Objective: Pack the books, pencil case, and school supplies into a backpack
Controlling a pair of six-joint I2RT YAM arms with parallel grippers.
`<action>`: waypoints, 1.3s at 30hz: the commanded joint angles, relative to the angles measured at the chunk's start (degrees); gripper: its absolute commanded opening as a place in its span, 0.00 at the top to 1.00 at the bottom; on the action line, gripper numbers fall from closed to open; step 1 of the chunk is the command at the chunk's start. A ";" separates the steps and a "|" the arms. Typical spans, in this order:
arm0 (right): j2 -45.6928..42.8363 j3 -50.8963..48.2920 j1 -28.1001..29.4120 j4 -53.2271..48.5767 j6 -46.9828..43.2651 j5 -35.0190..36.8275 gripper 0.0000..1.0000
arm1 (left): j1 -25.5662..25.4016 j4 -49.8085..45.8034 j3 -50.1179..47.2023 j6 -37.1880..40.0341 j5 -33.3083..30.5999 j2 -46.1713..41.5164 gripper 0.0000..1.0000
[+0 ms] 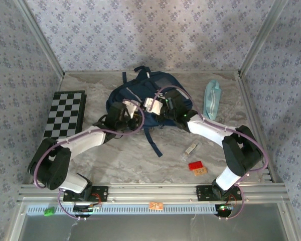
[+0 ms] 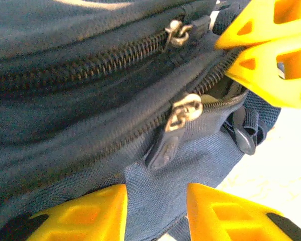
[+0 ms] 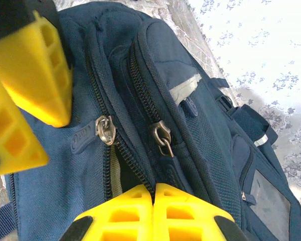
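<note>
The main zipper is open only a little, and its pull tab is clear of my left gripper's fingers. Next, I grip that tab (image 2: 164,152) and pull the zipper open.
The navy backpack (image 1: 153,88) lies at the table's back middle, and both grippers meet at its near side. My right gripper (image 3: 153,193) is shut on the edge of the main zipper, which gapes a little just beyond a silver zipper pull (image 3: 106,129). My left gripper (image 2: 156,211) is open, its yellow fingers (image 2: 90,213) standing apart over navy fabric just below that same zipper pull (image 2: 183,113). The pale teal pencil case (image 1: 212,98) lies right of the backpack. The small clear school supplies item (image 1: 191,149) lies on the table in front. The books are out of view.
A black-and-white checkered board (image 1: 65,114) lies at the left. A red block (image 1: 195,164) and a small orange piece (image 1: 201,171) sit near the clear item. A dark backpack strap (image 1: 153,140) trails toward the front. A frame with patterned walls encloses the table.
</note>
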 commanded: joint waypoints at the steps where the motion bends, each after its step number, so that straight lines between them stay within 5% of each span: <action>1: -3.14 2.11 -0.02 2.99 1.88 -2.57 1.00 | 0.35 3.88 3.35 -0.80 1.03 2.00 0.63; 8: -2.56 2.11 0.02 2.92 1.65 -2.66 1.00 | -0.51 6.61 5.33 -0.16 2.45 2.91 0.66; 20: -2.03 2.38 0.23 1.66 1.13 -2.03 1.00 | 0.78 6.13 4.52 0.29 0.01 1.52 1.00; 39: -4.11 -0.38 0.07 2.36 -2.96 3.68 1.00 | 7.73 -4.50 -0.54 -0.14 -10.02 -6.33 1.00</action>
